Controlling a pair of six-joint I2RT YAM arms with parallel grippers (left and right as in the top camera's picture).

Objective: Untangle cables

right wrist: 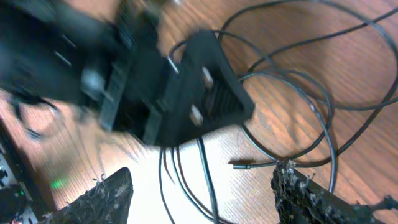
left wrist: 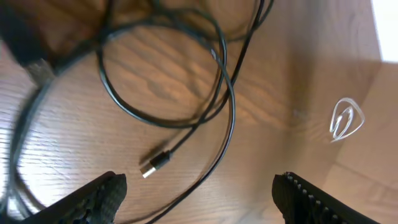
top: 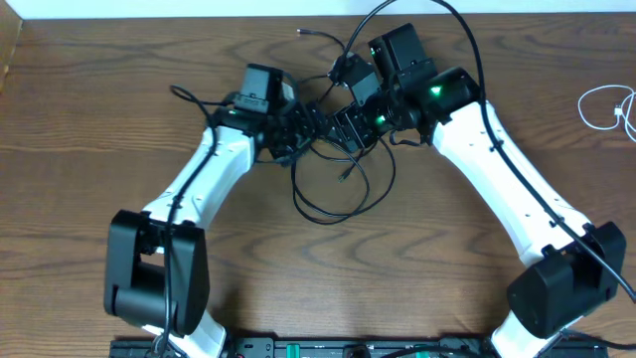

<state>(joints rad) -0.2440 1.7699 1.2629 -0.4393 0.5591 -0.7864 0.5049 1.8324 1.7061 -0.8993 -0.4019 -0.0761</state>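
Next, my right gripper moves down next to the black cable's strand (top: 361,169) (right wrist: 208,178) beside the loose plug and closes on it there.
Thin black cables (top: 343,189) lie tangled on the wooden table at mid-centre, one loop spreading toward the front. My left gripper (top: 296,127) and right gripper (top: 350,124) meet over the knot. In the left wrist view the left gripper (left wrist: 199,199) is open wide; a black cable (left wrist: 227,124) runs along the table between its fingers, and a plug end (left wrist: 155,165) lies just ahead. The right gripper (right wrist: 202,199) is open too, with several black strands (right wrist: 205,168) lying on the table between its fingers, passing under the left gripper. The white cable (top: 604,107) lies coiled far right.
A thicker black cord (top: 467,40) arcs over the right arm near the table's far edge. Both arm bases (top: 159,268) stand at the front edge, well in from the corners. A loose plug (right wrist: 242,165) lies beside the right gripper's right finger (right wrist: 305,196).
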